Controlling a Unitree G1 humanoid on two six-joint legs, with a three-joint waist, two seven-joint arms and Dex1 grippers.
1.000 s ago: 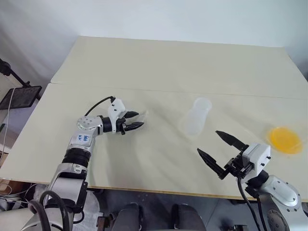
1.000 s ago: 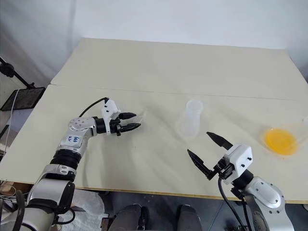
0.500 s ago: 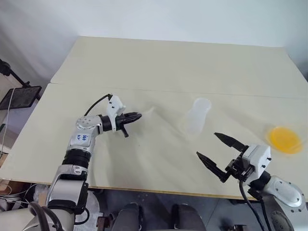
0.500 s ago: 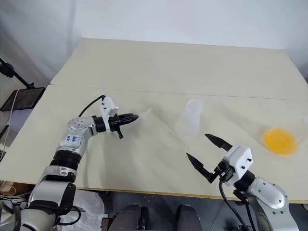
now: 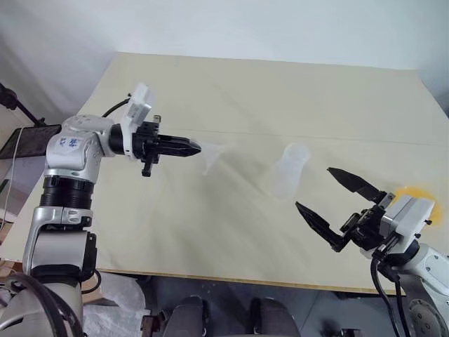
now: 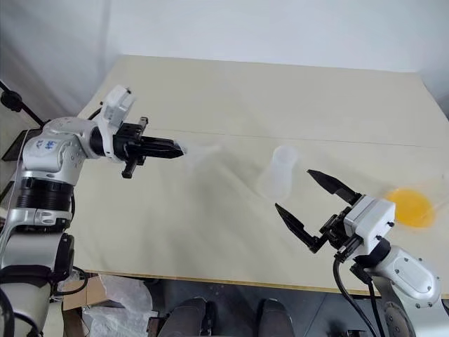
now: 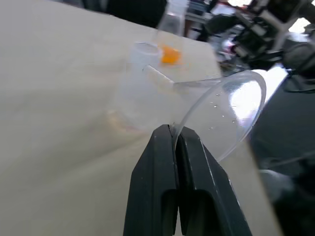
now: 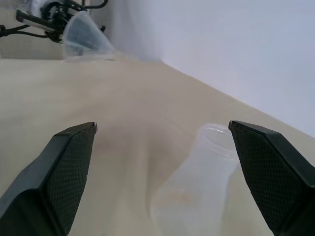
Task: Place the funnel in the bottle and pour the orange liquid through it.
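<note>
I will use my left gripper to release the clear funnel, still in the air above the table, in the opening of the clear bottle (image 5: 300, 148) (image 7: 146, 50) that stands in the middle of the table.
My left gripper (image 5: 197, 147) is shut on the rim of the clear funnel (image 5: 212, 156) and holds it in the air above the table, pointing toward the bottle. In the left wrist view the black fingers (image 7: 162, 162) pinch the funnel (image 7: 224, 110) at its wide edge. The clear bottle (image 5: 287, 172) stands upright mid-table, to the right of the funnel. The orange liquid (image 6: 409, 206) sits in a clear container at the far right, partly behind my right arm. My right gripper (image 5: 314, 188) hangs open in front of the bottle (image 8: 206, 182), holding nothing.
The pale table (image 5: 231, 91) is made of two joined tops with a seam running across it behind the bottle. A black stand (image 5: 21, 137) is off the table's left edge. Bare tabletop lies between the funnel and the bottle.
My left gripper closed on the funnel's rim and lifted it off the table, rising and turning level. My right gripper rose a little and stayed open.
</note>
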